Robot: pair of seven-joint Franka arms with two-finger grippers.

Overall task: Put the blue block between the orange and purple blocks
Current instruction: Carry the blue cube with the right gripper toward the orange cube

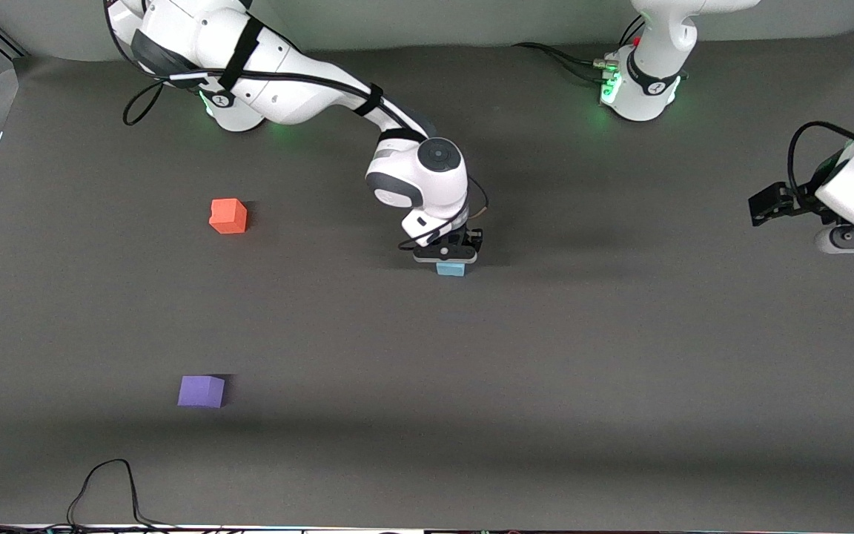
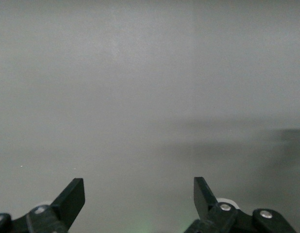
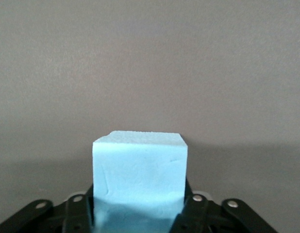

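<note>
The blue block will leave my right gripper between the orange and purple blocks, nearer the orange block (image 1: 222, 289).
The blue block (image 1: 451, 269) sits near the table's middle, right under my right gripper (image 1: 448, 257). In the right wrist view the blue block (image 3: 139, 167) fills the gap between the jaws of my right gripper (image 3: 139, 204), which are shut against its two sides. The orange block (image 1: 228, 216) lies toward the right arm's end. The purple block (image 1: 202, 391) lies nearer the front camera than the orange one. My left gripper (image 1: 766, 204) waits open and empty at the left arm's end, over bare table (image 2: 139, 187).
A black cable (image 1: 110, 489) loops onto the table at the edge nearest the front camera, near the purple block. The right arm's base (image 1: 238, 111) and the left arm's base (image 1: 642, 89) stand along the table's top edge.
</note>
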